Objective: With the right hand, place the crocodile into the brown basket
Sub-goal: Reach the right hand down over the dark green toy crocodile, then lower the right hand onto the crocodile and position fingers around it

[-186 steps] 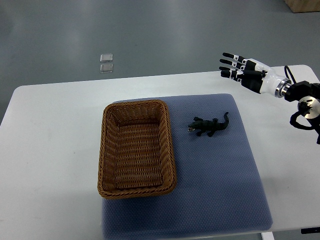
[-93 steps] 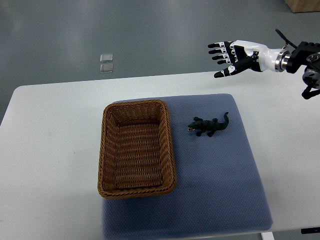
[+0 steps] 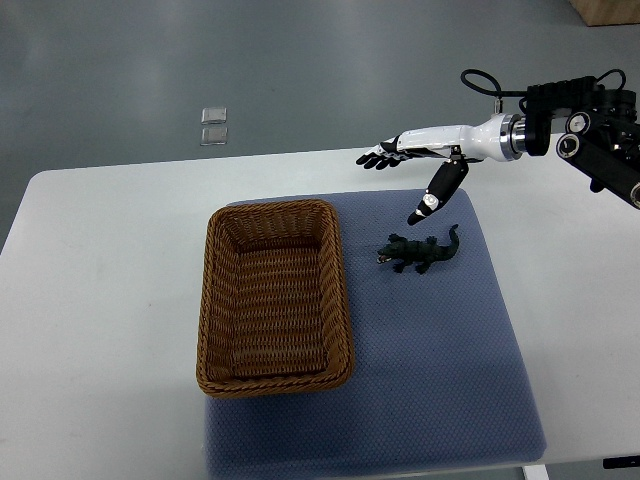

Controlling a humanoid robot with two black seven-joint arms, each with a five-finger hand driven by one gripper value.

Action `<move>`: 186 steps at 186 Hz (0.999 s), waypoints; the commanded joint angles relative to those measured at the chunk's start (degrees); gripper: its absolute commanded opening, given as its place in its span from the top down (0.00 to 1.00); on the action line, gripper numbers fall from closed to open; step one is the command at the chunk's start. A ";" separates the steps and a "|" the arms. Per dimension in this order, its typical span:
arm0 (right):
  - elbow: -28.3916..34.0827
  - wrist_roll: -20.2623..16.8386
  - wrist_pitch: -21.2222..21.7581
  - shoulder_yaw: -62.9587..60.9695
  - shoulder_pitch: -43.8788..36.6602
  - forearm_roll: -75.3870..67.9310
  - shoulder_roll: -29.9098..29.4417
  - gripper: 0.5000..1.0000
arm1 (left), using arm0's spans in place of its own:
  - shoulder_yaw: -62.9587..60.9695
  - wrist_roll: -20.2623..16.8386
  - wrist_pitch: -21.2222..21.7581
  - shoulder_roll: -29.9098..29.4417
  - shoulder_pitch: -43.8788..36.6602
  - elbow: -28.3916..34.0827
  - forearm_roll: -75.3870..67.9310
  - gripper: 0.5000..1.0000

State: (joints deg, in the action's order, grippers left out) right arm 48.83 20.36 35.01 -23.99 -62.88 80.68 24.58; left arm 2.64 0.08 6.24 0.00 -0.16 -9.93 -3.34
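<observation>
I need to next move my right gripper to the crocodile and close it around the middle of its body [image 3: 420,250], between its front legs and its hind legs.
A small dark green toy crocodile [image 3: 418,251] lies on the blue mat [image 3: 420,360], its head toward the basket and its tail up to the right. The brown wicker basket [image 3: 273,294] stands empty on the mat's left part. My right hand [image 3: 412,172] reaches in from the right edge and hovers above and slightly left of the crocodile. Its fingers are stretched flat toward the left and its thumb [image 3: 436,194] points down at the toy without touching it. It holds nothing. The left arm does not show.
The white table [image 3: 100,300] carries the mat. Two small clear squares [image 3: 212,127] lie on the grey floor beyond the table's far edge. A brown box corner [image 3: 606,10] shows at the top right.
My right hand has swung left and lower, from beyond the table's far right corner to just above the crocodile, turning flat with the thumb down. Crocodile and basket have stayed put.
</observation>
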 commanded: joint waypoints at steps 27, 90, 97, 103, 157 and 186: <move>1.88 2.67 -6.35 5.79 -0.23 9.76 0.03 0.10 | 0.00 0.01 0.00 0.00 0.07 0.00 0.00 0.00; 1.71 5.48 -18.57 18.36 -0.40 10.37 1.26 0.10 | 0.00 0.01 0.00 0.00 -0.01 0.00 0.00 0.00; 1.71 5.57 -18.84 18.45 -0.40 10.37 1.26 0.10 | 0.00 0.01 0.00 0.00 0.07 0.00 0.00 0.00; 1.62 5.66 -19.10 18.45 -0.31 10.46 1.18 0.11 | 0.00 0.01 0.00 0.00 -0.01 0.00 0.00 0.00; 0.48 6.27 -24.82 23.11 0.21 11.60 0.82 0.11 | 0.00 0.01 0.00 0.00 -0.01 0.00 0.00 0.00; -0.93 6.53 -26.75 24.78 0.21 11.60 0.56 0.11 | 0.00 0.01 0.00 0.00 0.07 0.00 0.00 0.00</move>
State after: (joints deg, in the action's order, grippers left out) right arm 48.61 26.78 9.24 0.01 -62.62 92.28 25.37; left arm 2.64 0.09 6.24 0.00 -0.16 -9.93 -3.34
